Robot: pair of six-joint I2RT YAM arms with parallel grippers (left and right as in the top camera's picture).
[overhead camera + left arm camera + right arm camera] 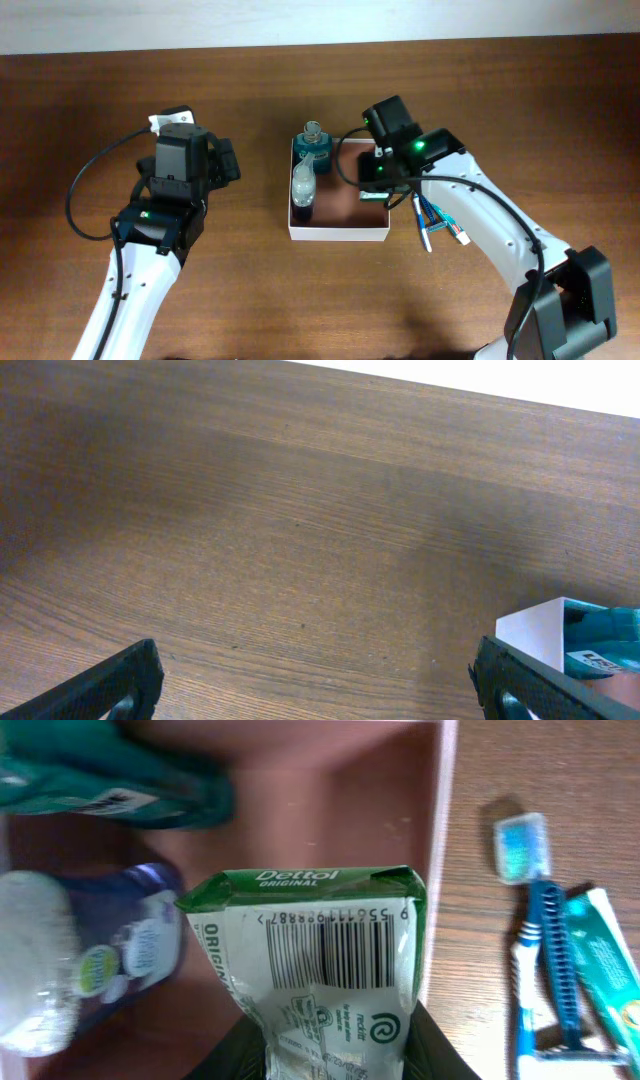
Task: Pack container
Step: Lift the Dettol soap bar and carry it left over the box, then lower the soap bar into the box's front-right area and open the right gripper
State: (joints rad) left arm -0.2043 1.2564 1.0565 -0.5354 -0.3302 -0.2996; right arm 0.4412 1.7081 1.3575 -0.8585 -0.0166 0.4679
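Next, my right gripper sets the white Dettol soap packet down on the container's open reddish-brown bottom beside the dark bottle (358, 198) (326, 918). The packet is now held over the container.
The container (338, 235) is a square shallow box with white walls and a reddish-brown inside, at the table's middle. A teal bottle (316, 146) and a dark bottle with a clear cap (303, 192) lie along its left side. My right gripper (335, 1040) is shut on a green and white Dettol soap packet (320, 960) and holds it over the container's right part (440, 840). The right arm hides most of the packet in the overhead view. My left gripper (320, 685) is open and empty over bare table, left of the container's corner (535, 635).
A blue toothbrush (545, 940) and a teal and white tube (610, 970) lie on the table just right of the container; they also show in the overhead view (432, 222). The table's far edge runs along the top.
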